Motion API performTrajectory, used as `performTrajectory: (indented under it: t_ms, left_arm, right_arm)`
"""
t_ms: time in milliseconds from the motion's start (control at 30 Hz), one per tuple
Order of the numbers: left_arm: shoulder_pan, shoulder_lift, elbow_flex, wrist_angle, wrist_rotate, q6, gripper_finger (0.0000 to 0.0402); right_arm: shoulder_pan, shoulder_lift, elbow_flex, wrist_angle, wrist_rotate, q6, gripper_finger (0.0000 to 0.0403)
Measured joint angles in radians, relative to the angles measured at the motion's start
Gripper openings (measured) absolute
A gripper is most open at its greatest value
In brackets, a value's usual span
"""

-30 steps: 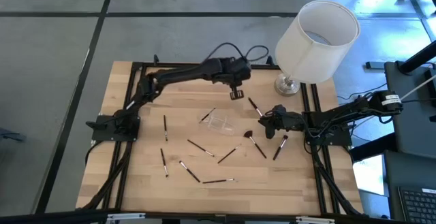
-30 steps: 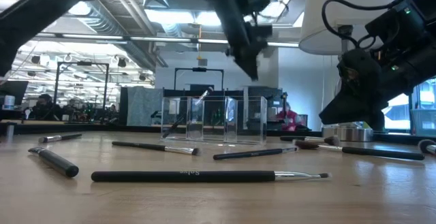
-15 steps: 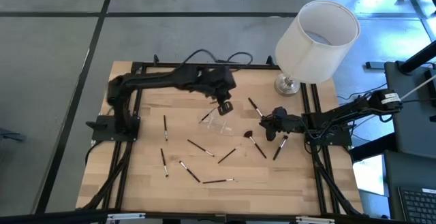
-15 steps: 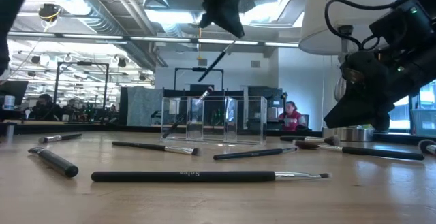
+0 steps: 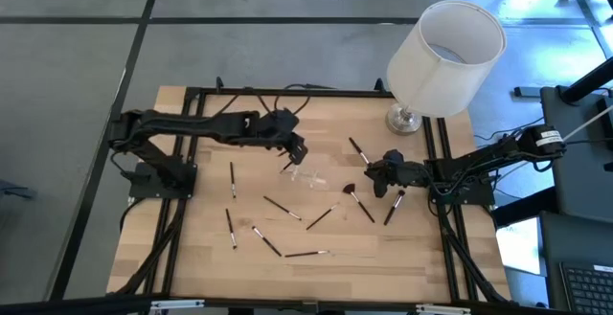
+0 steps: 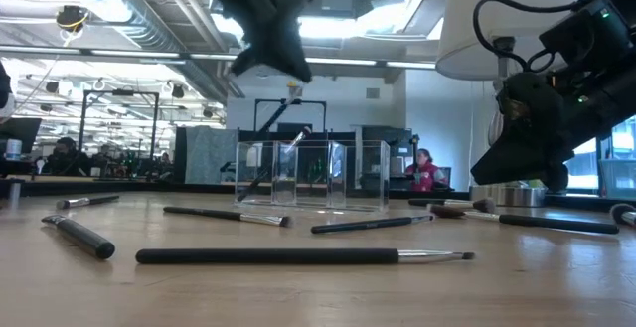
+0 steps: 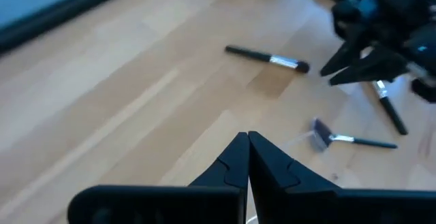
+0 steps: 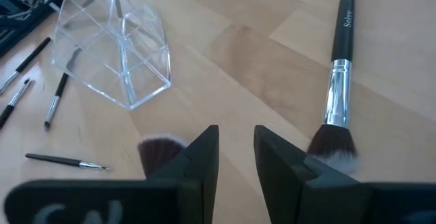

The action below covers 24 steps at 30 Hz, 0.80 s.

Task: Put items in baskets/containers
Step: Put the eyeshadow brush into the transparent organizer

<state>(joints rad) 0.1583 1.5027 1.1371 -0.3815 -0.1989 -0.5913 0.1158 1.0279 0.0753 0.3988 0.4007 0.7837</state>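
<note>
My left gripper needs to release the thin brush inside the clear tray's far compartment point(image 5: 297, 161), the one nearest to that gripper.
The clear compartment tray point(image 5: 308, 173) point(image 6: 313, 173) point(image 8: 116, 54) stands mid-table, and one brush point(image 6: 276, 163) leans inside it. My left gripper point(image 5: 300, 150) point(image 6: 298, 74) point(image 7: 246, 139) hovers just beyond the tray's far-left corner, shut on a thin dark brush point(image 6: 276, 114). My right gripper point(image 5: 372, 173) point(image 8: 236, 146) is narrowly open. It hangs low over the wood between the fan brush point(image 5: 357, 198) point(image 8: 158, 149) and a silver-ferruled brush point(image 8: 338, 81), touching neither. Several more brushes point(image 5: 281, 207) lie flat on the table. My left gripper holds the thin brush by its upper end point(image 6: 294, 96), with the fingers coming from above. The brush is lifted clear and hangs slanting down toward the tray's top. In the wrist view the shut fingers point(image 7: 231, 156) hide the place of contact.
A big white lamp point(image 5: 445, 52) stands on its metal base point(image 5: 407, 119) at the far right corner. Black frame rails point(image 5: 182, 210) run along both sides. Bare wood point(image 5: 383, 258) lies toward the near edge. A brush point(image 5: 356, 149) lies between the tray and the lamp. A person point(image 6: 422, 168) sits in the room behind.
My left arm has swung back from the far middle of the table toward the near and left, coming down over the tray. The brush has travelled with it, hanging below the fingers. My right arm has kept still.
</note>
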Motion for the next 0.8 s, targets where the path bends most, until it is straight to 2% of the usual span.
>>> performTrajectory:
  t_ms: [167, 400, 667, 800]
  left_arm:
    - [0.015, 0.009, -0.07, 0.037, 0.005, -0.101, 0.0004]
    - [0.017, 0.01, -0.105, 0.149, 0.022, -0.088, 0.0003]
    - [0.019, 0.005, -0.105, 0.231, 0.1, -0.118, 0.0003]
    - [0.013, -0.004, -0.09, 0.246, 0.182, -0.137, 0.0003]
  right_arm:
    - [0.0, 0.0, 0.0, 0.0, 0.02, 0.022, 0.0094]
    - [0.0, 0.0, 0.0, 0.0, 0.026, 0.024, 0.0094]
    - [0.0, 0.0, 0.0, 0.0, 0.026, 0.021, 0.0094]
    - [0.0, 0.0, 0.0, 0.0, 0.026, 0.02, 0.0094]
